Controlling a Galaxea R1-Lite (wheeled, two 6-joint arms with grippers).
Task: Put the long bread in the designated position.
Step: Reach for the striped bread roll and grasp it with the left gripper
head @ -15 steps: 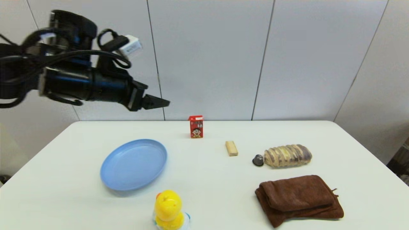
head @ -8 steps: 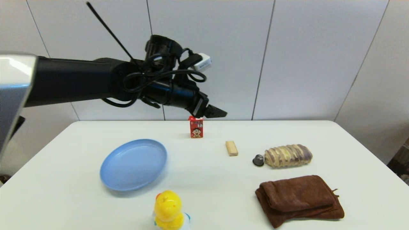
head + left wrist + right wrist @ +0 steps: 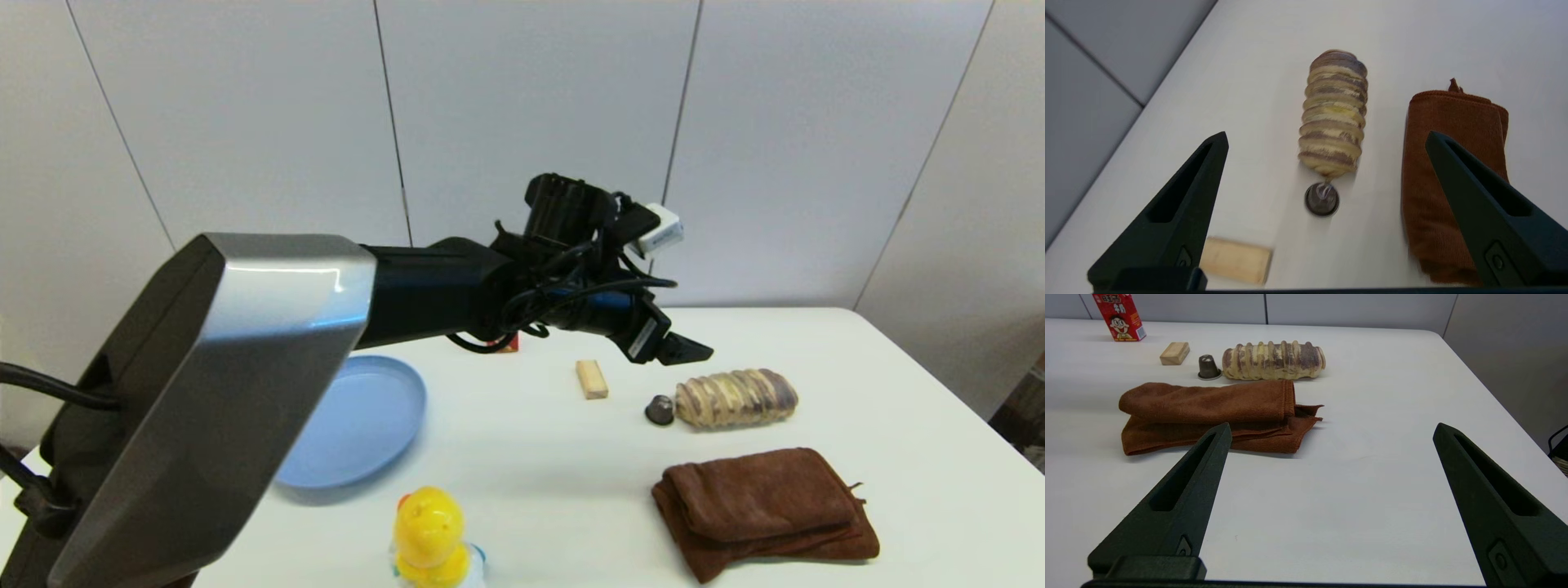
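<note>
The small dark capsule is beside one end of the long bread. My left gripper should close on the top of the long bread (image 3: 709,394) (image 3: 1331,141), a little in from that end.
The long bread (image 3: 735,398), a striped tan and purple-brown loaf, lies on the white table at the right; it also shows in the left wrist view (image 3: 1334,116) and the right wrist view (image 3: 1274,360). My left gripper (image 3: 694,352) hovers open just above and left of the loaf's left end, apart from it. In its own view the gripper (image 3: 1327,139) has its two fingers spread wide with the loaf between and beyond them. My right gripper (image 3: 1331,430) stands open low over bare table at the near right, out of the head view.
A small dark capsule (image 3: 659,409) touches the loaf's left end. A pale wooden block (image 3: 591,379) lies to its left, a folded brown towel (image 3: 763,506) in front. A blue plate (image 3: 359,433), a yellow duck toy (image 3: 430,539) and a red carton (image 3: 1119,316) stand farther left.
My left arm has swung from the far left across the table to the right and downward, its gripper now close to the loaf. Nothing on the table has moved.
</note>
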